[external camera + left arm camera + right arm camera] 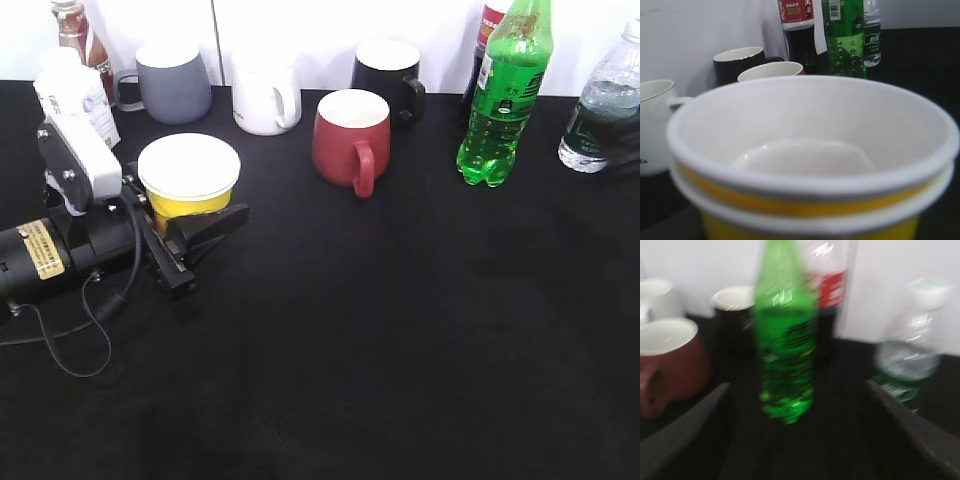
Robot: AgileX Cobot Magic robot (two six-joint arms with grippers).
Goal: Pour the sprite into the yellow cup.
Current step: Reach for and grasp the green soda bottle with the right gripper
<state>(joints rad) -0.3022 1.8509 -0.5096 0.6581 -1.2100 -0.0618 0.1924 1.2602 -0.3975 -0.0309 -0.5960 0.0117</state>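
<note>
Next, my right gripper grips the lower half of the sprite [490, 127] [787, 366], just under its label, because the sprite's neck must stay free for pouring.
The yellow cup [190, 195] is held up over the left of the black table, white inside and empty. My left gripper [197, 218] holds it low, with a black finger against its front side; in the left wrist view the cup [810, 130] fills the frame and hides the jaws. The sprite [500, 100], a tall green bottle, stands upright at the back right. In the right wrist view the sprite [785, 340] stands ahead of my right gripper [797, 387], which is wide open and not touching it. Only the tip of the right gripper shows, blurred, at the right edge of the exterior view.
A red mug [350, 135] stands mid-table between cup and sprite. Grey [172, 80], white [265, 90] and black [388, 75] mugs line the back. A cola bottle [485, 50] is behind the sprite, a water bottle [600, 110] to its right.
</note>
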